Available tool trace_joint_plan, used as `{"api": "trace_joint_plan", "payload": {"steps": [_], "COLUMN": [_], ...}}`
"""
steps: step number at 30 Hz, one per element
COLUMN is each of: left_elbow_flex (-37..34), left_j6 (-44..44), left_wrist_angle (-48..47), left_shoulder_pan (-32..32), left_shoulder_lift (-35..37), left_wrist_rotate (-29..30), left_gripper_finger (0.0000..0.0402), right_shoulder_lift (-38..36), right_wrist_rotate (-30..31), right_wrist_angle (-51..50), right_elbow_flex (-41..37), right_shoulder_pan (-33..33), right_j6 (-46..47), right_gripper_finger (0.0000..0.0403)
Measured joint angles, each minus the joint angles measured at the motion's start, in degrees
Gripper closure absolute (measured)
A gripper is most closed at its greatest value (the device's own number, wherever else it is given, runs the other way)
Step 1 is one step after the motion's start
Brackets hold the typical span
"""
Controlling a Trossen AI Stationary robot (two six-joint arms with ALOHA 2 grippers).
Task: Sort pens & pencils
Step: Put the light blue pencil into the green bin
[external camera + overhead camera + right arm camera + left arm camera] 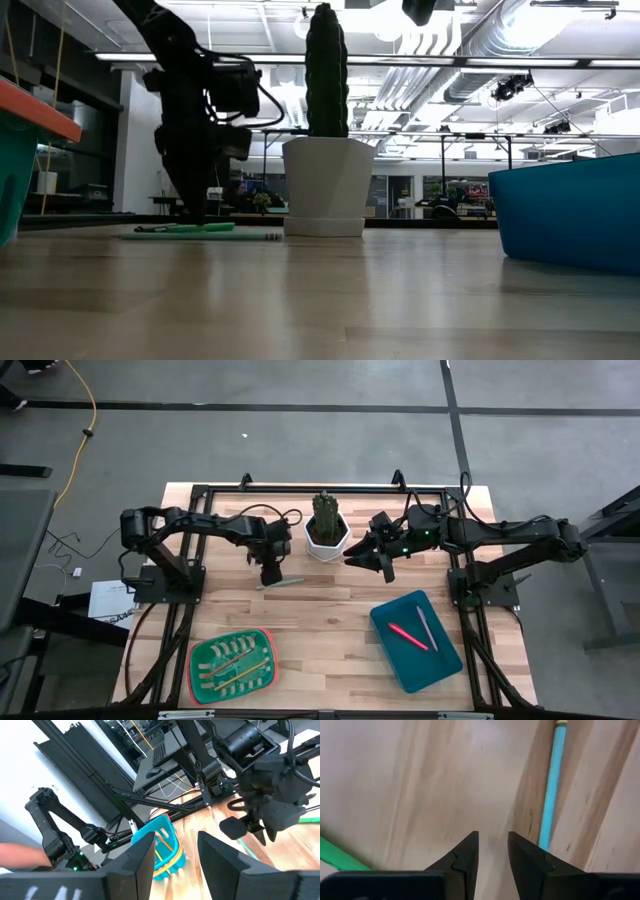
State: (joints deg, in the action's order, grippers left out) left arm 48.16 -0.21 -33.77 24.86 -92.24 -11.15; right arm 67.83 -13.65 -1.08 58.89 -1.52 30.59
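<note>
My left gripper is to go to the light-blue stick next and close on the stick's body [272, 585] [544, 840], keeping well away from the stick's yellow band.
My left gripper [270, 578] [492, 852] points down just above the bare wood, open by a narrow gap with nothing between its fingers. A slim light-blue stick [550, 795] [284, 582] lies flat on the table beside one finger, and a bright green pen [340, 857] [190, 228] lies flat on the other side. My right gripper [368, 560] [175, 855] hangs open and raised, right of the cactus pot. A pink pen [407, 636] and a pale grey pen [428, 628] lie in the blue bin [440, 665]. Two pencils [232, 662] lie in the green tray [200, 660].
A white pot with a cactus [326, 532] stands at the far middle of the table, between the two grippers. The green tray is at the near left and the blue bin at the near right. Black frame rails [300, 488] run along the far edge and the sides.
</note>
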Motion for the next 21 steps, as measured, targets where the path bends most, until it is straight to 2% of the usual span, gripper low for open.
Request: {"api": "trace_joint_plan", "payload": {"steps": [4,10,15,21], "left_elbow_flex": [-0.01,-0.02,-0.02,-0.02], "left_j6": [1.54,1.74,-0.10,-1.58], "left_wrist_angle": [-0.56,-1.10,-1.41,-2.09], "left_shoulder_pan": [-1.48,-7.11,-11.88,-14.16], "left_shoulder_lift": [1.44,1.48,1.48,1.17], "left_wrist_rotate": [-0.39,-0.82,2.37,5.29], "left_gripper_finger": [0.0309,0.0309,0.0309,0.0309], "right_shoulder_lift": [0.00,0.00,0.00,0.00], "right_wrist_rotate": [0.03,0.37,0.59,1.34], "right_wrist_angle": [0.00,0.00,0.00,0.00], "right_elbow_flex": [0.00,0.00,0.00,0.00], "right_shoulder_pan": [-0.02,-0.02,-0.02,-0.02], "right_j6": [0.00,0.00,0.00,0.00], "right_gripper_finger": [0.0263,0.0263,0.0263,0.0263]}}
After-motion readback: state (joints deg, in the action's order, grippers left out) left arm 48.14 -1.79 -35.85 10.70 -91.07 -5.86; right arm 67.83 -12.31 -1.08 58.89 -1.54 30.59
